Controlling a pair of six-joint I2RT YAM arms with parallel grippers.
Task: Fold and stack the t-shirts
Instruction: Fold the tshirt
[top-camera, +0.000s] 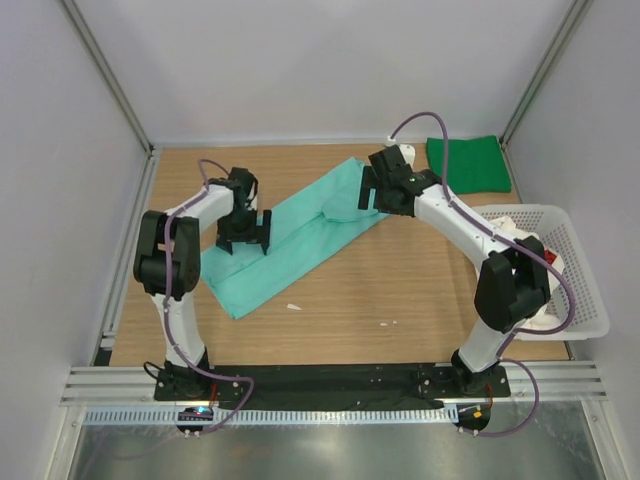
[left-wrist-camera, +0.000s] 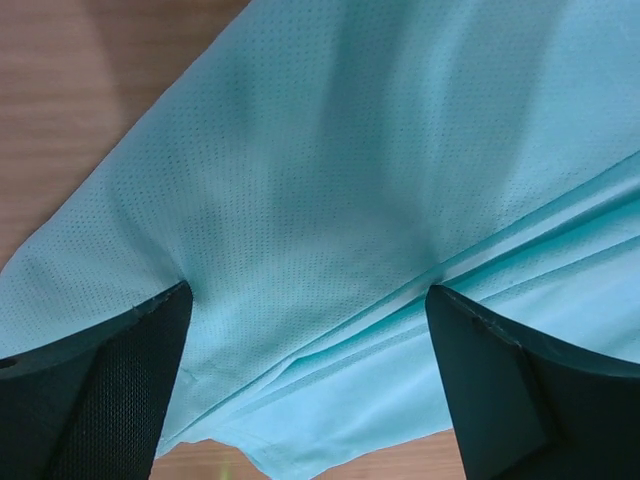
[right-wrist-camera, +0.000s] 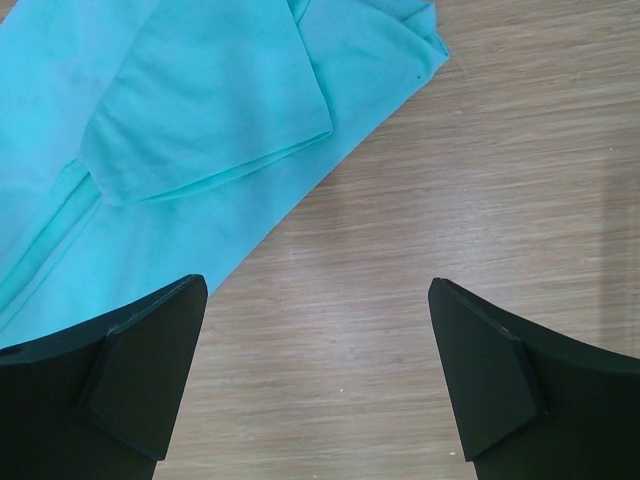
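Note:
I will next close my right gripper on the near corner of the bottom hem (top-camera: 236, 316) of the mint-teal t-shirt, at the end of the t-shirt away from the sleeves.
The mint-teal t-shirt (top-camera: 290, 235) lies folded lengthwise in a long diagonal strip across the table, lower left to upper middle. My left gripper (top-camera: 243, 243) is open just above its lower left part; in the left wrist view the cloth (left-wrist-camera: 330, 200) fills the gap between the fingers (left-wrist-camera: 110, 390). My right gripper (top-camera: 378, 190) is open over the shirt's upper right end; the right wrist view shows a sleeve (right-wrist-camera: 210, 110) to the left and bare wood between the fingers (right-wrist-camera: 490, 370). The dark green t-shirt (top-camera: 467, 163) lies folded at the back right. White cloth (top-camera: 523, 232) sits in the basket.
A white plastic lattice basket (top-camera: 580, 270) stands at the table's right edge, partly behind the right arm. Small white specks (top-camera: 293, 306) lie on the wood near the front. Metal frame posts and grey walls enclose the table.

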